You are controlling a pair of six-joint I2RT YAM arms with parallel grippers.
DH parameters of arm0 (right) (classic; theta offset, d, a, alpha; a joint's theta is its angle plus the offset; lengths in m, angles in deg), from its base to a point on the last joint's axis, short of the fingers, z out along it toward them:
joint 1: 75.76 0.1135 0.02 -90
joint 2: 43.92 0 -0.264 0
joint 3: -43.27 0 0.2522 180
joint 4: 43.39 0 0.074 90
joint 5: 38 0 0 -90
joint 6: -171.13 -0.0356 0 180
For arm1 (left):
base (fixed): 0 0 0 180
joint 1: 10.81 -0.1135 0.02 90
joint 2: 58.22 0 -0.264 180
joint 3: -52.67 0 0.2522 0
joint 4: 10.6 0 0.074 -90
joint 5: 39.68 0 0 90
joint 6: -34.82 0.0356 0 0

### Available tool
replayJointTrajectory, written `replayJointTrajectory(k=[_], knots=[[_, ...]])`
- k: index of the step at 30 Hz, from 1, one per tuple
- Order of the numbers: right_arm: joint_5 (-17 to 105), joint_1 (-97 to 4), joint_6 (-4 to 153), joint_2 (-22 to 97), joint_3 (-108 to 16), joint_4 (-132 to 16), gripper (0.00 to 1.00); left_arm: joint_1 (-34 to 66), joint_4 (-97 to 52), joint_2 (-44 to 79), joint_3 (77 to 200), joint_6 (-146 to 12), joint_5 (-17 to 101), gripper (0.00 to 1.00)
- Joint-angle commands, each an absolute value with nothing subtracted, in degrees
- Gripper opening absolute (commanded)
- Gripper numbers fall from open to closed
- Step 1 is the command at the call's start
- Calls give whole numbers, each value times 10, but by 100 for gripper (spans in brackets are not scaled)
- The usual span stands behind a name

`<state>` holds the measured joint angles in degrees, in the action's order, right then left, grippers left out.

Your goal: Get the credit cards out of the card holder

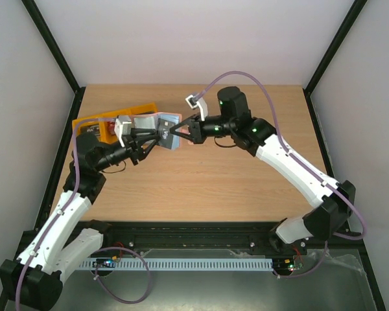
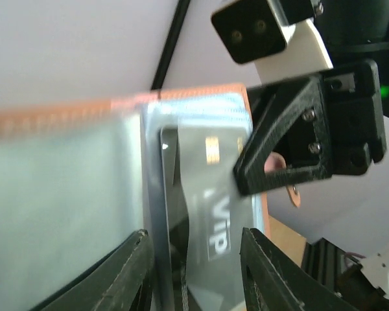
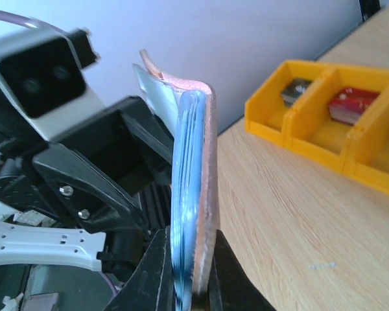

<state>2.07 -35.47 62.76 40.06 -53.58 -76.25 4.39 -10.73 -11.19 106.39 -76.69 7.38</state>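
The card holder is held only by its edge in my right gripper, so that gripper should open and take a deeper hold point(image 3: 193, 188) before my left gripper pulls out the VIP card.
The card holder point(image 1: 169, 120) is held upright in the air between both grippers. My right gripper point(image 3: 193, 275) is shut on its edge, with the pinkish-brown rim and blue inner layers point(image 3: 193, 162) pinched between the fingers. In the left wrist view the holder's pale blue-grey face point(image 2: 65, 194) fills the left side. A dark grey credit card marked VIP point(image 2: 214, 214) sticks out of its pocket. My left gripper point(image 2: 194, 275) is open, with its fingers on either side of that card. The right gripper's black finger point(image 2: 279, 136) presses on the holder's right edge.
A yellow three-compartment tray point(image 1: 91, 122) lies at the far left of the wooden table and also shows in the right wrist view point(image 3: 324, 129). It holds a red card point(image 3: 353, 103) and a dark card point(image 3: 297, 91). Black frame posts stand at the back corners.
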Motion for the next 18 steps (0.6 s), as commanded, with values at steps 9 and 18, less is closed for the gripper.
replayJointTrajectory(k=[9,18], knots=[[-98,-355,583,349,-497,-576,2,43,-67,-111,1073,-743,-39,27],[-98,-365,614,356,-505,-617,12,44,-83,-115,1090,-737,-75,2]])
